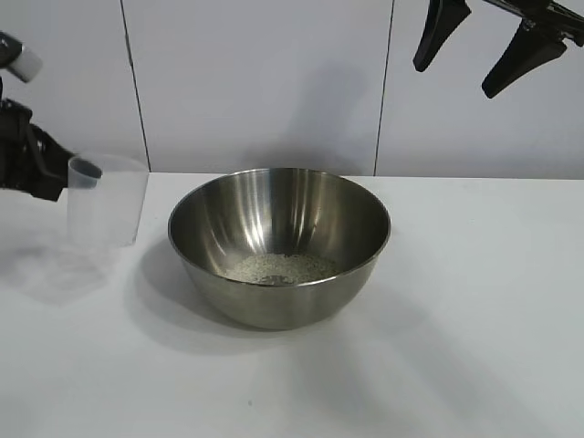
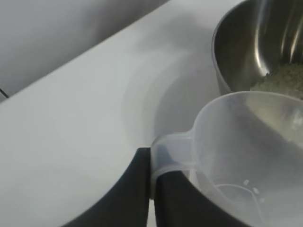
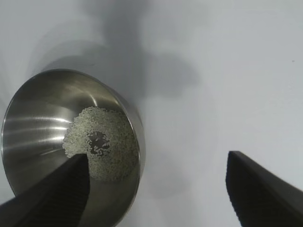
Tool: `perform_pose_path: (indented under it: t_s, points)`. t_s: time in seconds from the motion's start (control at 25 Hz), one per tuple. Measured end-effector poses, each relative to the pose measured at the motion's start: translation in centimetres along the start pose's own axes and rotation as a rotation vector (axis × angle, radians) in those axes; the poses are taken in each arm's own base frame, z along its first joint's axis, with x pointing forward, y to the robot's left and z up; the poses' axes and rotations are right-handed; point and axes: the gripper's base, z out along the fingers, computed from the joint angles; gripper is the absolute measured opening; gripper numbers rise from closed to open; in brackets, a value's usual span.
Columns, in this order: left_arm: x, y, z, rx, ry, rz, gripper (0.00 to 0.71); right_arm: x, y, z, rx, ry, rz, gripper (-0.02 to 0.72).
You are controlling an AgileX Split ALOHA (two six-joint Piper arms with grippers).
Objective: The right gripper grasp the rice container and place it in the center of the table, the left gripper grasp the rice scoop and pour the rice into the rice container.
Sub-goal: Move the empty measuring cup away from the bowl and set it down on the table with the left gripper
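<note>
Next, my left gripper releases the rice scoop on the white table (image 1: 119,275), at a spot beside the steel rice container. The scoop is upright just above the table now.
The rice container (image 1: 279,245), a big shiny steel bowl, stands on the white table (image 1: 474,310) near its middle. A low pile of rice (image 1: 278,268) lies in its bottom, also seen as rice (image 3: 102,142) from the right wrist. To the bowl's left the translucent rice scoop (image 1: 108,199) is upright, just above the table; it looks empty apart from a few grains. My left gripper (image 2: 152,163) is shut on the scoop's tab handle (image 2: 170,149). My right gripper (image 1: 470,64) hangs open high at the upper right, holding nothing.
A pale panelled wall (image 1: 255,82) closes the back of the table. Bare tabletop lies in front of the bowl and to its right.
</note>
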Motion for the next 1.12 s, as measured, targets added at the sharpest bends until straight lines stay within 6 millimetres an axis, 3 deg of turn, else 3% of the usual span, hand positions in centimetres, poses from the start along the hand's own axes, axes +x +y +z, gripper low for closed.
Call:
perform_pose_path:
  t_s: [0.56,1.12]
  points:
    - [1.4,2.1,3.5,-0.005,0.038,-0.038,0.006,-0.1,0.0,0.0,-0.001,-0.01,-0.001,0.544]
    - [2.1,2.6,3.7,-0.049,0.093,-0.023,0.006,-0.2,0.0,0.0,0.0,-0.022,-0.003,0.544]
